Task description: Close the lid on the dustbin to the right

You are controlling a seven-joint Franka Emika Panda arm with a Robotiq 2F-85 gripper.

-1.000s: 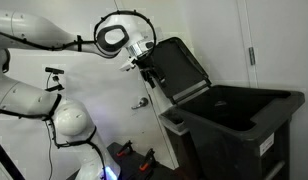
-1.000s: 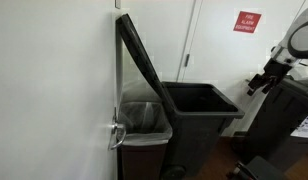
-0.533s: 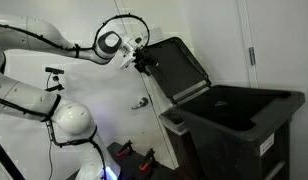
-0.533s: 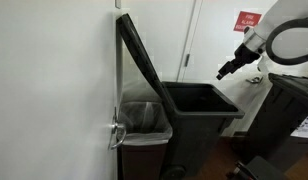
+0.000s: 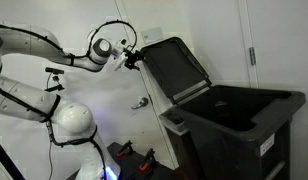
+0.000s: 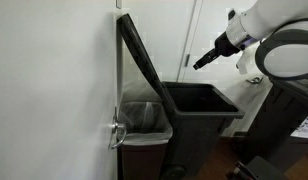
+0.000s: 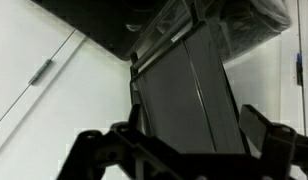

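My gripper should grip the dustbin's lid next on the lid's side edge [image 5: 145,54] [image 7: 222,125], just below the top corner nearest the arm, to swing it shut.
The dustbin [image 5: 239,115] is a big black box with a thick rim; it also shows in an exterior view [image 6: 199,105]. Its lid [image 5: 176,65] stands open, nearly upright, leaning back toward the white wall [image 6: 139,50]. My gripper [image 5: 131,58] is open and empty, level with the lid's upper edge and just beside its top corner. In an exterior view the gripper [image 6: 201,60] hangs above the open bin, apart from the lid. In the wrist view the lid [image 7: 184,95] fills the middle, seen between the open fingers [image 7: 197,120].
A smaller bin with a clear liner [image 6: 144,118] sits between the dustbin and the wall. A door handle [image 6: 116,133] sticks out below the lid. Another black bin [image 6: 289,110] stands behind. The arm's white base [image 5: 104,167] is near the wall.
My gripper has risen and moved toward the wall, from in front of the lid's face to beside its top corner. The lid has not moved.
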